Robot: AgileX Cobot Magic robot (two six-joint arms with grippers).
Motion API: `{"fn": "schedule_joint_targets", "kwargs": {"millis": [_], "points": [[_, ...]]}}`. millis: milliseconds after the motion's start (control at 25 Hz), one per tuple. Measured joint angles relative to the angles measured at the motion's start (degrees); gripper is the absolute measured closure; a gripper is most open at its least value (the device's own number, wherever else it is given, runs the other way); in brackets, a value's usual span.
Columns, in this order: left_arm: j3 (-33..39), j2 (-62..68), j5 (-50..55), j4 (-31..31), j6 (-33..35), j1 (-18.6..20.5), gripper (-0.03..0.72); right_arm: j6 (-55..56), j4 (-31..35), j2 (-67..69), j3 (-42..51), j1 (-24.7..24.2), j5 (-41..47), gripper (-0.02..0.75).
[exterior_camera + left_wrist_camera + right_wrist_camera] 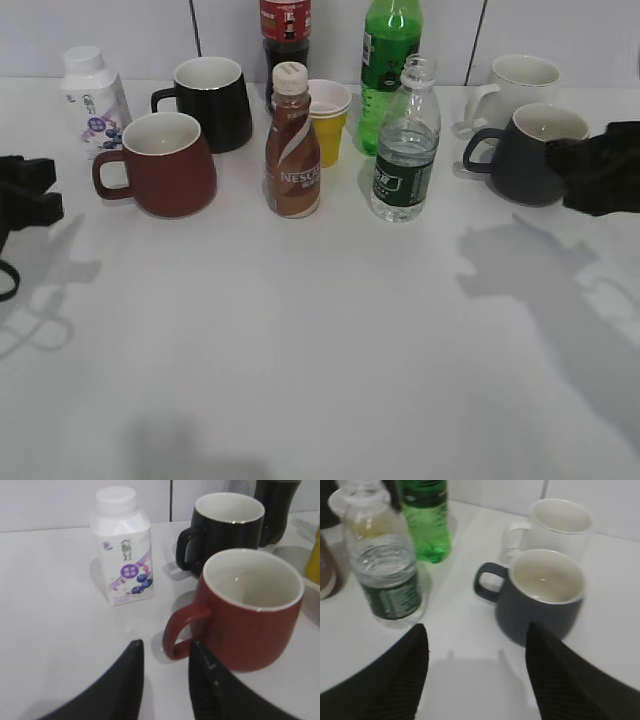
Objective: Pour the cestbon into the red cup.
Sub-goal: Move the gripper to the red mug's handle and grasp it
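Note:
The red cup lifts by its handle, so next my left gripper goes to the outer side of the red cup's handle (99,174) (173,634) and closes there.
The cestbon (405,143), a clear ribbed bottle with a dark green label and no cap, stands upright right of centre; it also shows in the right wrist view (384,562). The red cup (166,164) stands at the left, handle pointing left; it also shows in the left wrist view (250,610). My left gripper (165,647) is open and empty, its tips just short of the cup's handle; in the exterior view it sits at the left edge (25,195). My right gripper (476,630) is open wide and empty, in front of a dark grey mug (540,597); it shows at the right edge (598,178).
A brown Nescafe bottle (292,142), yellow paper cup (328,120), tall green bottle (389,62), dark cola bottle (285,35) and black mug (211,101) crowd the back. A white milk bottle (93,98) stands far left, a white mug (518,85) far right.

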Motion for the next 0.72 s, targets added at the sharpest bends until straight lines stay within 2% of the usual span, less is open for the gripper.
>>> {"fn": "schedule_joint_targets", "kwargs": {"millis": [200, 320, 600, 720], "points": [[2.7, 4.3, -7.8, -0.1, -0.5, 0.0, 0.451, 0.0, -0.8, 4.3, 0.0, 1.7, -4.4, 0.276], [2.7, 7.5, -10.3, 0.4, -4.3, 0.0, 0.451, 0.1, -0.8, 6.0, 0.0, 1.8, -6.0, 0.276], [2.7, 16.4, -25.0, 7.1, -6.0, 0.0, 0.447, 0.1, -0.8, 6.7, 0.0, 1.8, -7.6, 0.276], [2.7, 21.0, -30.2, 7.7, -6.1, 0.0, 0.444, 0.1, -0.8, 6.7, 0.0, 1.8, -7.8, 0.276]]}}
